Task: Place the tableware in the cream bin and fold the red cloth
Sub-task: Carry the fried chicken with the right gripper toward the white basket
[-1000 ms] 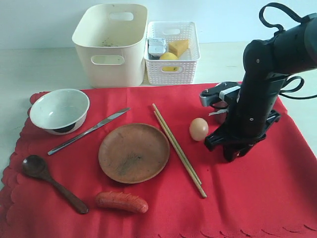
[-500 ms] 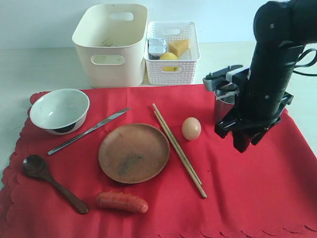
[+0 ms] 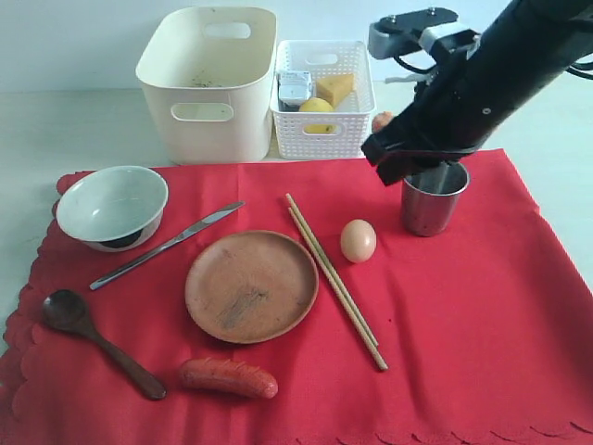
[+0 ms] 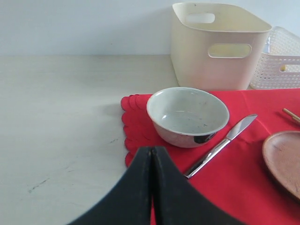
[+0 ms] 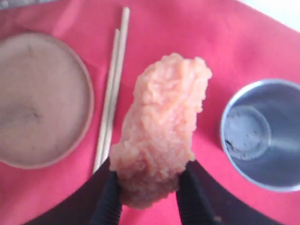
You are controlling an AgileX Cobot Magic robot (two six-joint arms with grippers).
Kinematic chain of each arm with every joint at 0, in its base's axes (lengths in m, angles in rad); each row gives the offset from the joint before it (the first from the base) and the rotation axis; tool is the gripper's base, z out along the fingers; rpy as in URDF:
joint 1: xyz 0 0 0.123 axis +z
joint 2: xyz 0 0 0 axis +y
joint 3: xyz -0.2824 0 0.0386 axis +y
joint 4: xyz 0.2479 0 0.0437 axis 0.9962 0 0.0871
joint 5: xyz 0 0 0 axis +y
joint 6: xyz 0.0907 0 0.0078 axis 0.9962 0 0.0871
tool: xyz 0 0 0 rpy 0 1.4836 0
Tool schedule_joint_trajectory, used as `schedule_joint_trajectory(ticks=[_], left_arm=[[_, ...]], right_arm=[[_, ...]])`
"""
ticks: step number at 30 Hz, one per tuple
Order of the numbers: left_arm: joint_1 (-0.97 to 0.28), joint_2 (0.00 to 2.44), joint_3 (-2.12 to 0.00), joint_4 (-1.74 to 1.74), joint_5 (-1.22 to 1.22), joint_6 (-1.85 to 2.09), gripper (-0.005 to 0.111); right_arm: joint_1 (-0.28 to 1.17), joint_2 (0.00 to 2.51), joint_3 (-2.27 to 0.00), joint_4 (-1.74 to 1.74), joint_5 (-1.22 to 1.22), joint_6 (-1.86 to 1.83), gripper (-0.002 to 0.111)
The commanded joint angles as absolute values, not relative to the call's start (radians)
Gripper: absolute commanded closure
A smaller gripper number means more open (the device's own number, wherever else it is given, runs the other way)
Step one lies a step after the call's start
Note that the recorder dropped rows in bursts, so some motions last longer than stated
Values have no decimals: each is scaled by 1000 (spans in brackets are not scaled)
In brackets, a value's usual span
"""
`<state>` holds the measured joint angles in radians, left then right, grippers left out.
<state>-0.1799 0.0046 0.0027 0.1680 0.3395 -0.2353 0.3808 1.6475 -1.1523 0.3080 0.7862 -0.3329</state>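
My right gripper is going to the white lattice basket (image 3: 341, 127). It will let go of the pink-orange food piece, now still above the cloth between the chopsticks and the metal cup, beside the lemon in that basket.
The red cloth (image 3: 463, 324) covers the table front. On it lie the white bowl (image 3: 111, 206), metal knife (image 3: 167, 245), brown wooden plate (image 3: 251, 286), chopsticks (image 3: 334, 278), dark spoon (image 3: 97, 341) and steel cup (image 3: 434, 199). The cream bin (image 3: 208, 83) stands behind the cloth. My right gripper (image 5: 147, 187) hangs above the cloth's back edge next to the cup (image 5: 262, 136), shut on a lumpy pink-orange food piece (image 5: 161, 122). My left gripper (image 4: 151, 150) is shut with nothing in it, near the cloth's left edge in front of the bowl (image 4: 187, 115).
A white lattice basket (image 3: 322, 97) with cheese, a lemon and a carton stands right of the bin. An egg (image 3: 358, 240) rests between the chopsticks and the cup. A sausage (image 3: 228, 377) lies near the front, below the plate.
My right arm has lifted off the cloth and swung back toward the basket with the food piece, uncovering the steel cup. The egg rolled slightly left.
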Motion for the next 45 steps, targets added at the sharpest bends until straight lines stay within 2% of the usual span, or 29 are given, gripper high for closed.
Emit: schedule_joint_trajectory(ticks=[1,15,26,29,40,42,45], left_arm=[[-186,0,0,171,328,-239,105],[-186,0,0,171,328,-239,105],[-186,0,0,171,328,-239,105],[-186,0,0,171,328,-239,105],[-186,0,0,171,328,-239,105],[-186,0,0,171,328,-239,105],[-186,0,0,171,328,-239,105]], right_arm=[[378,1728,-1315,401,759,-392,108],[323,2250,-1916,277,775,-286,108],[314,2411,-2120,277,799,-287,107],[314,2427,-2146,272,820,-291,98],[314,2391,-2150,215,871,-270,39],[314,2372,-2150,202,891,-240,36],[314,2335,-2150,187,940,-212,38]])
